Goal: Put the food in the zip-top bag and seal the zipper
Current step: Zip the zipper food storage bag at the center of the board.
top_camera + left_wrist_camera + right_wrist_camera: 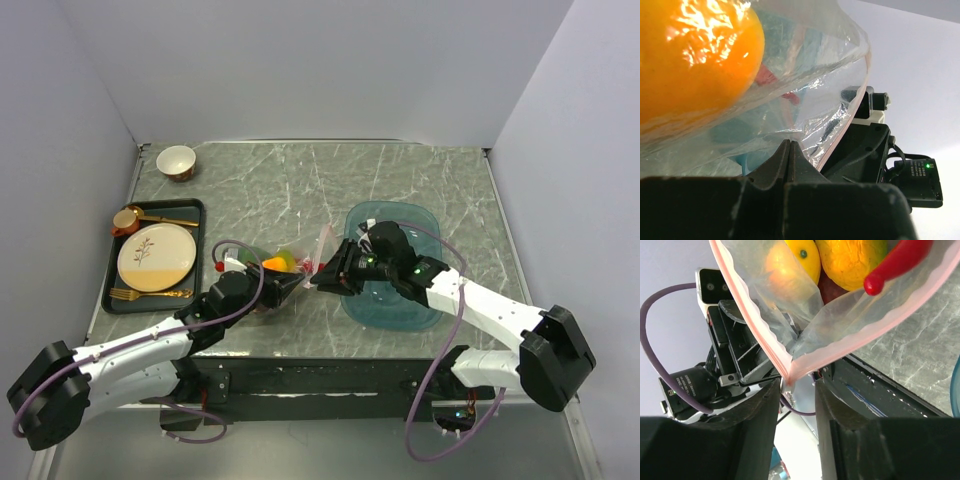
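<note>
My left gripper is pinching the clear film short of the zipper's corner. It should open and take that corner [790,372] before my right gripper moves along the zipper.
The zip-top bag [292,262] hangs between my two grippers near the table's middle, with food inside. In the right wrist view I see orange-yellow mangoes [855,260] and a red chili [895,265] in it. My left gripper [290,285] is shut on the bag's clear film [805,110], just below a mango [690,60]. My right gripper [322,277] is open. The corner of the zipper [875,325] sits between its fingers [765,405], against the left one. The zipper's pink edge [852,107] also shows in the left wrist view. The mouth gapes open.
A teal translucent tray [400,312] lies under my right arm. A black tray [195,215] at the left holds a cream plate [157,257], gold cutlery [150,293] and a copper cup [125,221]. A small bowl [176,161] stands at the back left.
</note>
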Motion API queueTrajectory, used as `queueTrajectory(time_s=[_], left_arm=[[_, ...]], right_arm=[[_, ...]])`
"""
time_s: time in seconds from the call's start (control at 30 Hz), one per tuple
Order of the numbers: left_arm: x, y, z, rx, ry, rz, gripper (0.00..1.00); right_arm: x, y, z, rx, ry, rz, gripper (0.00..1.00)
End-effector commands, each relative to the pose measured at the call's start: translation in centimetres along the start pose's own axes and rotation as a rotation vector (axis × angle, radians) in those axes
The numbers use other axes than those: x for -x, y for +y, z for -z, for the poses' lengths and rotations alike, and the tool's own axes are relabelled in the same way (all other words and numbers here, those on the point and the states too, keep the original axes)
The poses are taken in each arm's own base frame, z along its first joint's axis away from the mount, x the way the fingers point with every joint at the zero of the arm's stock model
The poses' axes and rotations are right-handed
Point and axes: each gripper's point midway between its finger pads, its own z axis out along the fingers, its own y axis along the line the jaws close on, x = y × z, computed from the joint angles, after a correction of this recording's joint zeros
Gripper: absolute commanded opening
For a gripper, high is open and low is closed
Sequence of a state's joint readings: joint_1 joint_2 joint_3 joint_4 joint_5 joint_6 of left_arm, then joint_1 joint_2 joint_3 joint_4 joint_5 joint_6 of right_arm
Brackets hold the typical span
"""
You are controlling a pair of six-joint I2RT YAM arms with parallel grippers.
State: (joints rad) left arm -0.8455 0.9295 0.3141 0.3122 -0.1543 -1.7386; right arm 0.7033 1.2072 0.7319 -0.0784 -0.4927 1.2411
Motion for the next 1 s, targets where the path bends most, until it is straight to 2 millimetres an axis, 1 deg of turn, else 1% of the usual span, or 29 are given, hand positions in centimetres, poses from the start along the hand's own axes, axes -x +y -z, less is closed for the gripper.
queueTrajectory(time_s=[0.0,0.17,0.2,0.23,0.3,0.33,0.4,0.43,0.47,0.53,0.6,0.63,0.7,0.73,0.77,0.83,0.97], left_arm=[[-0.2,-1.8,0.0,-0.062,0.008,-0.006,0.01],[-0.3,-1.7,0.0,-0.058,0.01,-0.009,0.01],[-0.3,-1.8,0.0,-0.062,0.011,-0.009,0.01],[-0.3,-1.8,0.0,-0.061,0.01,-0.011,0.01],[-0.3,-1.8,-0.1,-0.058,0.01,-0.011,0.01],[-0.3,-1.7,0.0,-0.056,0.011,-0.01,0.01],[-0.3,-1.7,0.0,-0.057,0.015,-0.008,0.01],[-0.4,-1.8,0.0,-0.06,0.015,-0.008,0.01],[-0.4,-1.7,0.0,-0.057,0.016,-0.005,0.01],[-0.5,-1.8,0.0,-0.06,0.025,0.002,0.02],[-0.7,-1.9,0.1,-0.066,0.038,0.01,0.11],[-0.8,-1.9,0.2,-0.067,0.041,0.011,0.17],[-0.9,-1.9,0.3,-0.063,0.046,0.012,0.23],[-0.9,-1.8,0.4,-0.061,0.05,0.014,0.31],[-1.0,-1.8,0.5,-0.065,0.054,0.014,0.34],[-0.9,-1.7,0.7,-0.08,0.054,0.02,0.38],[-0.7,-2.0,1.1,-0.104,0.051,0.044,0.39]], right_arm=[[0.0,2.6,0.0,0.078,0.008,0.041,0.4],[0.0,2.7,0.0,0.085,0.007,0.042,0.34],[0.0,2.7,0.0,0.087,0.01,0.044,0.31],[0.0,2.6,-0.1,0.085,0.012,0.043,0.26],[-0.1,2.8,-0.1,0.087,0.019,0.048,0.19],[0.0,2.6,-0.2,0.083,0.018,0.045,0.13],[-0.1,2.6,-0.3,0.082,0.022,0.042,0.09],[0.0,2.6,-0.3,0.08,0.02,0.041,0.05],[0.2,3.0,-0.3,0.102,0.01,0.053,0.04],[0.3,3.2,-0.2,0.107,0.003,0.052,0.02],[0.3,3.4,-0.1,0.121,-0.002,0.05,0.01],[0.4,3.3,-0.2,0.119,-0.01,0.046,0.0],[0.6,3.5,0.0,0.128,-0.022,0.049,0.0],[0.7,3.5,0.0,0.125,-0.029,0.049,0.0],[0.9,3.5,0.0,0.123,-0.038,0.05,0.0],[1.0,3.7,0.0,0.123,-0.043,0.056,0.0],[1.1,3.6,-0.1,0.117,-0.048,0.059,0.0]])
